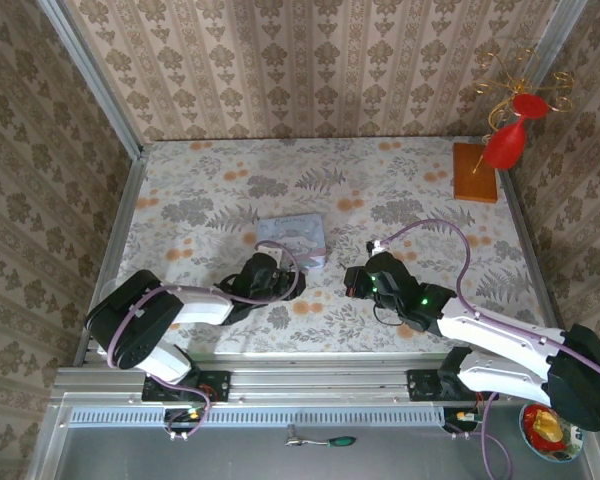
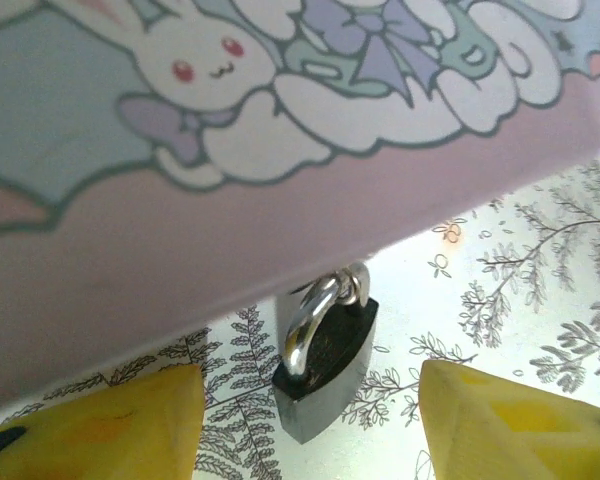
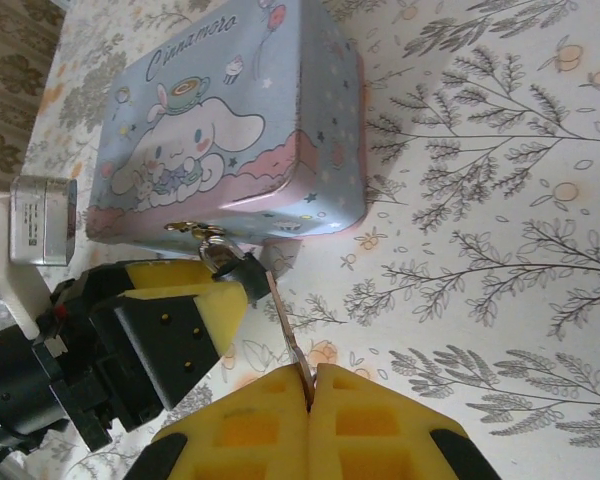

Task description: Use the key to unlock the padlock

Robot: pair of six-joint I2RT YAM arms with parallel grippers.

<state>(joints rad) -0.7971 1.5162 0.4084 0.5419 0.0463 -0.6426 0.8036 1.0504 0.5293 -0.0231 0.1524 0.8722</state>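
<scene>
The padlock hangs loose inside my open left gripper, at a slant to the key's blade. My left gripper needs to grip its body [image 2: 330, 390] and turn it toward the key.
The small dark padlock [image 2: 325, 365] hangs by its silver loop from the front latch of a pale blue cartoon tin [image 2: 230, 150]. My left gripper [image 2: 310, 435] is open, and its yellow fingers [image 2: 100, 425] stand on either side of the padlock with a gap on each side. In the right wrist view my right gripper [image 3: 310, 385] is shut on the key [image 3: 288, 335]. The key's blade slants up towards the bottom end of the padlock [image 3: 242, 275] but is still short of it. From above, both grippers [image 1: 265, 275] [image 1: 355, 280] face each other near the front of the tin [image 1: 293, 238], with a clear gap between them.
A wooden block [image 1: 475, 172] with a red and gold ornament [image 1: 505, 145] stands at the back right corner. Patterned walls close in the table on three sides. A green-handled tool [image 1: 325, 440] lies on the grey surface in front of a rail.
</scene>
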